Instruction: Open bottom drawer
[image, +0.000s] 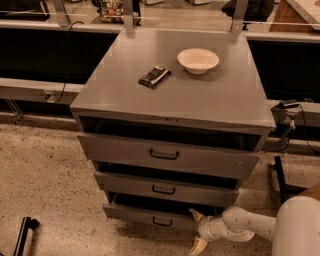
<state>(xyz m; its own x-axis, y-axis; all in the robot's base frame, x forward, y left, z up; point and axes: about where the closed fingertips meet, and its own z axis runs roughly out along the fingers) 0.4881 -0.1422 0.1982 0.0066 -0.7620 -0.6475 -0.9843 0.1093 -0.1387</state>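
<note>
Open fingers sit off the handle, by the ajar bottom drawer's front end; I need to grip that end's edge (192, 226) and pull.
The bottom drawer (137, 214) is the lowest of three grey drawers in the cabinet. It stands slightly pulled out, with a small black loop handle (161, 221) on its low front. My gripper (196, 230) comes in from the lower right on a white arm. It sits at the right end of the bottom drawer's front, to the right of the handle. Its two tan fingers are spread apart, one up against the drawer front (195, 215) and one down near the floor (198, 245). It holds nothing.
The middle drawer (165, 187) and the top drawer (165, 156) stand slightly out too. On the cabinet top (210, 95) are a white bowl (198, 60) and a dark flat packet (154, 76). Speckled floor lies left and in front. A black stand (280, 175) is at the right.
</note>
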